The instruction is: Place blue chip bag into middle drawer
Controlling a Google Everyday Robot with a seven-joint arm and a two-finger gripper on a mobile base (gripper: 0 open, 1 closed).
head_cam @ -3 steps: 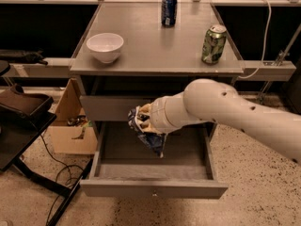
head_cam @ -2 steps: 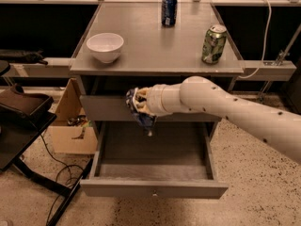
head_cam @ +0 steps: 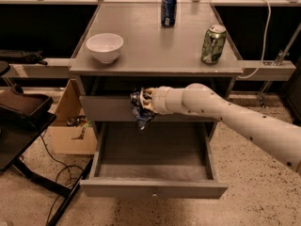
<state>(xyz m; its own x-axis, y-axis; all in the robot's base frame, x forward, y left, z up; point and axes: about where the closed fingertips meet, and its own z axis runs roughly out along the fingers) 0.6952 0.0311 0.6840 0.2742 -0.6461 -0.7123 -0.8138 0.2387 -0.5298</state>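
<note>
Next, I release the blue chip bag, hanging just above that drawer, on the middle drawer's grey bottom (head_cam: 177,159), off centre toward the green can's side.
The blue chip bag (head_cam: 139,114), crumpled dark-blue foil, hangs from my gripper (head_cam: 145,100), which is shut on its top. My white arm reaches in from the right. The gripper holds the bag in front of the upper grey drawer front (head_cam: 106,108), just above the back left part of the middle drawer (head_cam: 153,166). That drawer is pulled out wide open and its grey floor is bare. Its flat front with a small knob (head_cam: 153,192) faces me at the bottom.
On the cabinet top stand a white bowl (head_cam: 104,46), a blue soda can (head_cam: 168,10) and a green can (head_cam: 213,44). A cardboard box (head_cam: 70,131) and a black stand (head_cam: 21,121) with cables sit on the floor at the left.
My gripper has lifted the bag up and a little left, from low over the open drawer to the height of the upper drawer front.
</note>
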